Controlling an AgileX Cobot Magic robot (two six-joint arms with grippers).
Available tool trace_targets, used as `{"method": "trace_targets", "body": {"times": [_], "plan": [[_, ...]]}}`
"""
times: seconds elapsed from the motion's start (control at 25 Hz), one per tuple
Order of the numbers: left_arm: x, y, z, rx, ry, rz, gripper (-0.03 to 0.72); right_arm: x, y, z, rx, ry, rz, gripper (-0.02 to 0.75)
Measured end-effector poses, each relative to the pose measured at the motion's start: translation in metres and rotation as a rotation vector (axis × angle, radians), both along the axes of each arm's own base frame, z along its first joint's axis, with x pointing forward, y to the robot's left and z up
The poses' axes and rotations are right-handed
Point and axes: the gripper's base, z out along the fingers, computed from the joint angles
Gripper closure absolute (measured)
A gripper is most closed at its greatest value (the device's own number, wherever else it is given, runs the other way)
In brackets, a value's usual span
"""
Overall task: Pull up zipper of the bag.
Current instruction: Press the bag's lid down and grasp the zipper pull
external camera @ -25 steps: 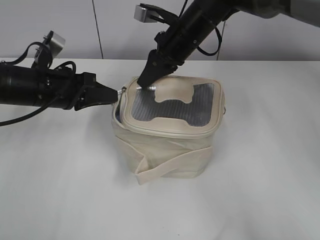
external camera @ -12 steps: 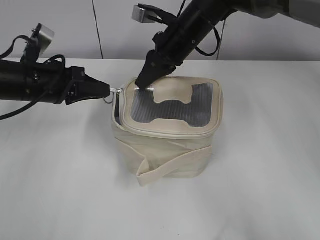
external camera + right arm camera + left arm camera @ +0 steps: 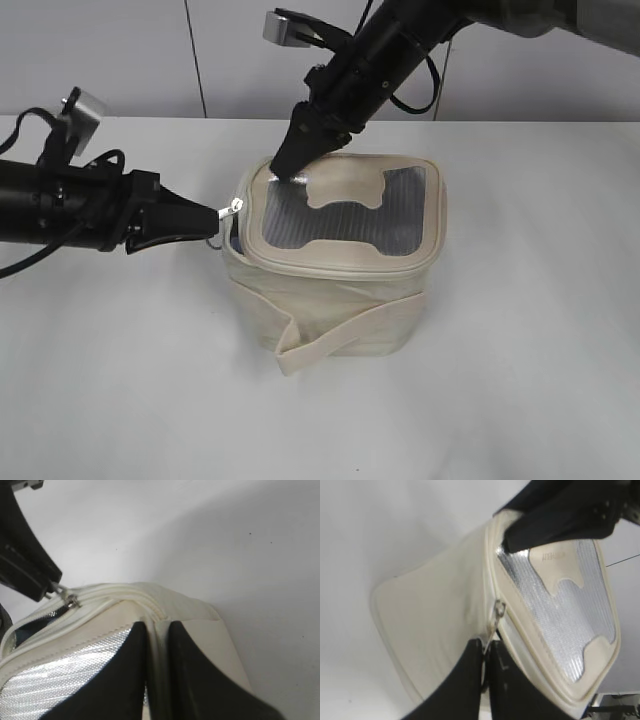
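Next, my left gripper lets go of the ring pull against the middle of the cream bag's front (image 3: 331, 319), just below the lid.
The cream bag (image 3: 340, 280) stands mid-table, its lid with grey ribbed panels facing up. My left gripper (image 3: 212, 214) is shut on the ring pull of a silver zipper slider (image 3: 234, 205) at the lid's left edge. In the left wrist view the jaws (image 3: 485, 646) pinch the pull just below the slider (image 3: 499, 609). A dark gap in the zip shows below the slider on the bag's left side. My right gripper (image 3: 286, 166) is shut on the lid's rim at the back left corner. In the right wrist view its jaws (image 3: 157, 630) clamp the rim, and the slider (image 3: 73, 602) shows to the left.
A cream strap (image 3: 345, 325) wraps round the bag's front and sticks out at the lower left. The white table (image 3: 520, 380) lies all round the bag. A grey wall runs behind.
My left gripper has moved toward the camera along the bag's left side, and the slider has come with it along the rim. The right gripper has stayed on the back left corner.
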Motion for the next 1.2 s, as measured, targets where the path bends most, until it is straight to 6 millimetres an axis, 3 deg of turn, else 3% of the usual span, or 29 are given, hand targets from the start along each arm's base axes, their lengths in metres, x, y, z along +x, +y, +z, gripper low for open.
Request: {"method": "trace_targets", "body": {"times": [0.32,0.56,0.96,1.2], "plan": [[-0.039,0.008,0.012,0.010,-0.003,0.007,0.685,-0.002,0.004,-0.001,0.007,0.051,-0.044,0.636],[-0.057,0.010,0.015,0.027,0.029,-0.018,0.685,-0.004,0.010,-0.002,0.020,0.091,-0.067,0.636],[-0.080,-0.028,0.009,0.084,0.056,-0.138,0.685,-0.003,0.008,-0.001,0.032,0.138,-0.119,0.640],[-0.085,-0.039,0.007,0.102,0.054,-0.132,0.685,-0.003,0.009,-0.001,0.033,0.146,-0.127,0.640]]}}
